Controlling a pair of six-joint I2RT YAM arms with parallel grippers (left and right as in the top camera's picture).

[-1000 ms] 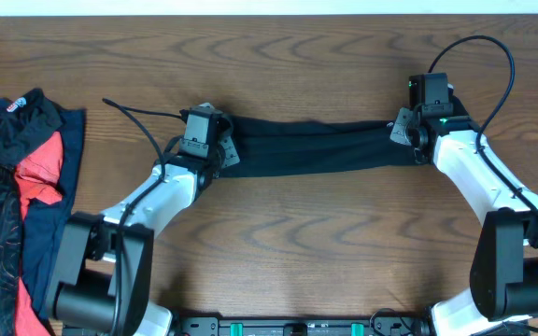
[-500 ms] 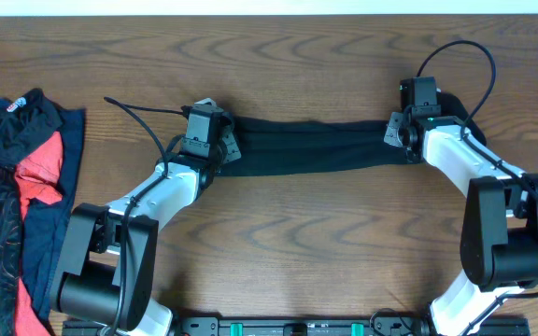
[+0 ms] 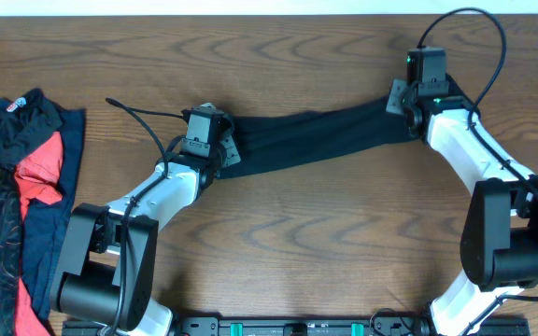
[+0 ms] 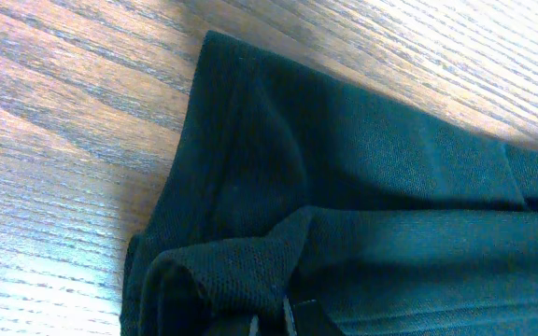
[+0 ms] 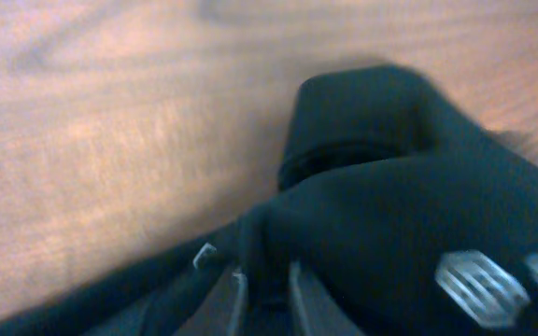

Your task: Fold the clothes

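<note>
My left gripper needs to open, lift clear and take a thicker fold of the layers [image 4: 286,250] before it moves the black garment, as it pinches just a thin fold at the garment's end.
A black garment [image 3: 316,140] with small white marks lies as a long folded strip across the wooden table, slanting up toward the far right. My left gripper [image 3: 224,149] is shut on its left end; in the left wrist view the fingertips [image 4: 269,322] are buried in bunched black fabric [image 4: 362,177]. At the strip's right end, my right gripper [image 3: 402,110] pinches the cloth. The right wrist view shows its fingers [image 5: 264,289] close together with black cloth [image 5: 409,187] between and over them. The view is blurred.
A heap of other clothes [image 3: 7,233], black-patterned, red [image 3: 40,168] and navy, sits at the table's left edge. A black cable [image 3: 134,112] trails from the left arm. The table's far edge [image 3: 269,13] runs just above the right gripper.
My right gripper has moved toward the table's far edge, drawing the garment's right end with it, so the strip now slants. The left gripper has held still.
</note>
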